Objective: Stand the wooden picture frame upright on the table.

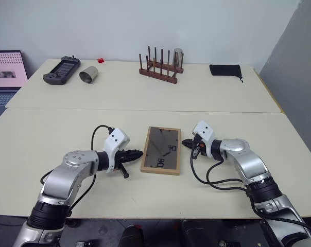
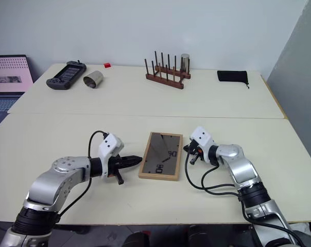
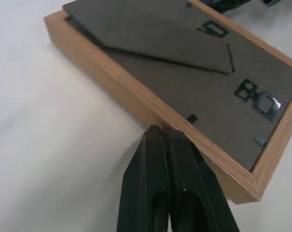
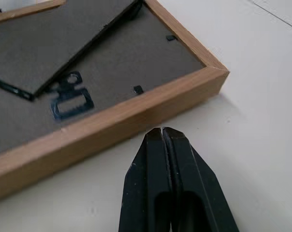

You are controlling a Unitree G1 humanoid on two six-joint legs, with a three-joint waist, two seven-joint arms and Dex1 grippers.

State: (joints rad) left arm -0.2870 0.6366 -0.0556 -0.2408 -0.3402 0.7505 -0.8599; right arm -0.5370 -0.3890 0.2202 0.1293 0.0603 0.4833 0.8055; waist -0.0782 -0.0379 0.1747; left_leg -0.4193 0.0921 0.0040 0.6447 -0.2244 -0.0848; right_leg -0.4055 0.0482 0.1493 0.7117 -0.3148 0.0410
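Observation:
Shut left fingers butt the flat frame's wooden edge; I'll back off, open, turn my wrist and grip that edge (image 1: 144,160) from above and below.
The wooden picture frame (image 1: 161,150) lies flat on the table (image 1: 57,139), dark grey back board up, with its wedge-shaped leg (image 3: 151,36) folded flat against the board. My left gripper (image 1: 136,153) is shut, its tips right at the frame's left edge; in the left wrist view the fingertips (image 3: 158,133) sit against the wood rim. My right gripper (image 1: 186,142) is shut too, a little off the frame's right edge, with a small gap showing in the right wrist view (image 4: 161,133). Neither gripper holds anything.
On the far table stand a dark red-brown peg rack (image 1: 159,69) with a metal cylinder (image 1: 177,56), a tipped metal cup (image 1: 88,74), a black handheld controller (image 1: 62,70), a small red block (image 1: 100,60) and a black pouch (image 1: 225,70). A laptop (image 1: 6,72) sits at far left.

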